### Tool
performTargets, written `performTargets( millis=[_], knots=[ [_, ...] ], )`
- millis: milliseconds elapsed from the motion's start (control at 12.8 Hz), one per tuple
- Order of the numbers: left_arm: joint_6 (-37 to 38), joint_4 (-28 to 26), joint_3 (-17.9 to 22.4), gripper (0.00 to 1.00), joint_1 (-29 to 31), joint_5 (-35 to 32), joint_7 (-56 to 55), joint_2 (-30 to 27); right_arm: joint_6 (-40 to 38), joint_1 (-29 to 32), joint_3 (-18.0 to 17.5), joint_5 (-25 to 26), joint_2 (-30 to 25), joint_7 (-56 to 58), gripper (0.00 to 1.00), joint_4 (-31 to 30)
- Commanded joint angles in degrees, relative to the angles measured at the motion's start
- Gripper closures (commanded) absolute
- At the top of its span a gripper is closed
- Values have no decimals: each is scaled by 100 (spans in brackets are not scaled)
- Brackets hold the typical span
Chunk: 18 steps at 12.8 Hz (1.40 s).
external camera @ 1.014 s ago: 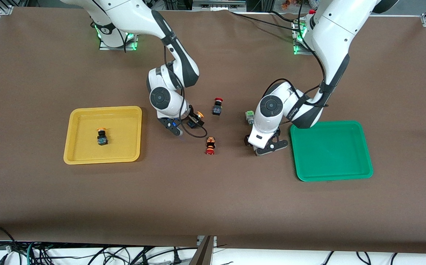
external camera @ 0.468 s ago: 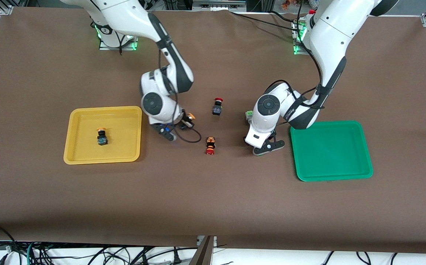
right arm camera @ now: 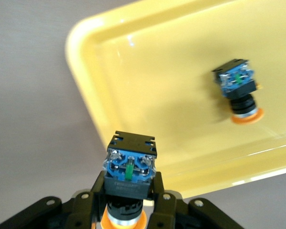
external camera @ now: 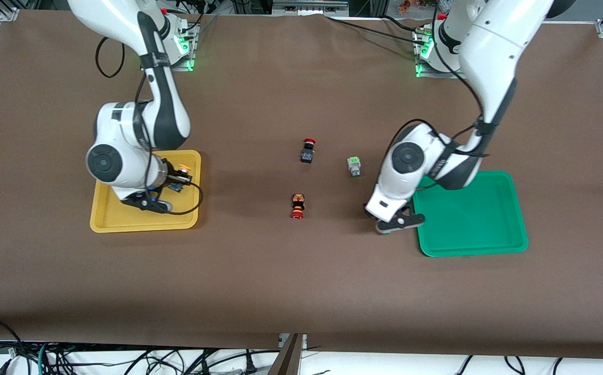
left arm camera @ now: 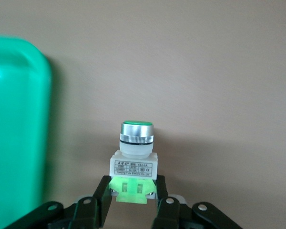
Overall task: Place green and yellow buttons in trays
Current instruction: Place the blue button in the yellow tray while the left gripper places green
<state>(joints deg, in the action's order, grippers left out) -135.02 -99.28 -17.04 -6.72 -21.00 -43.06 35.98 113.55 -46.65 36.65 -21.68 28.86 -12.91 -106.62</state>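
Observation:
The robot's left gripper will put the green button, now held beside the green tray, down just past the centre of the green tray (external camera: 484, 211), toward its outer end.
My right gripper (external camera: 179, 176) is over the yellow tray (external camera: 104, 221), at its end toward the table's middle. It is shut on a yellow button (external camera: 183, 169) with a black-blue body (right arm camera: 130, 168), gripped by the body (right arm camera: 130, 183). A second yellow button (right arm camera: 238, 89) lies in the yellow tray (right arm camera: 171, 90), hidden by the arm in the front view. My left gripper (external camera: 394, 224) is at the green tray's (external camera: 470, 213) edge, shut (left arm camera: 132, 196) on a green button (left arm camera: 133, 155) beside the tray (left arm camera: 14, 143). Another green button (external camera: 354, 166) lies on the table.
Two red-capped black buttons lie mid-table: one (external camera: 308, 150) farther from the front camera, one (external camera: 297, 206) nearer. The brown mat covers the whole table.
My right arm swung from mid-table to over the yellow tray, carrying the yellow button. My left gripper moved toward the green tray with its green button, uncovering the rest of the other green button.

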Motion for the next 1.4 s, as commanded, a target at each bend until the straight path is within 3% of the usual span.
performTargets(
  millis=[0,234,312,624,858,936,1014,1092,1170,1326],
  knots=[
    [397,-319,60,100,547,691,1873,-547,912,-64,-44,58,190,131,73,-569],
    [354,-872,761,100,671,799,3160,-952,933,-46,-44,49,278,139,10,-527],
    [354,-1030,981,100,698,808,3442,-1049,880,-46,-44,49,235,139,2,-448],
    [-101,-1646,1579,100,865,1221,4172,-1199,31,-63,-9,137,-213,104,1,411],
    [-804,-2050,1774,100,997,1300,4324,-1129,-1217,-72,368,181,-249,122,1,1282],
    [-859,-1991,1800,99,997,1405,4315,-989,-1421,-107,439,320,-588,131,0,1328],
    [-850,-1938,1801,58,997,1458,4306,-945,-1449,-107,422,426,-948,131,0,1267],
    [-807,-1807,1801,4,988,1467,4254,-935,-1493,-107,431,532,-1248,131,0,1153],
    [-676,-1666,1757,0,945,1476,4210,-970,-1572,-107,439,672,-1512,131,0,1109],
    [532,-957,1417,0,830,1677,3800,-971,-1782,-55,396,1023,-2022,122,0,977]
  ],
)
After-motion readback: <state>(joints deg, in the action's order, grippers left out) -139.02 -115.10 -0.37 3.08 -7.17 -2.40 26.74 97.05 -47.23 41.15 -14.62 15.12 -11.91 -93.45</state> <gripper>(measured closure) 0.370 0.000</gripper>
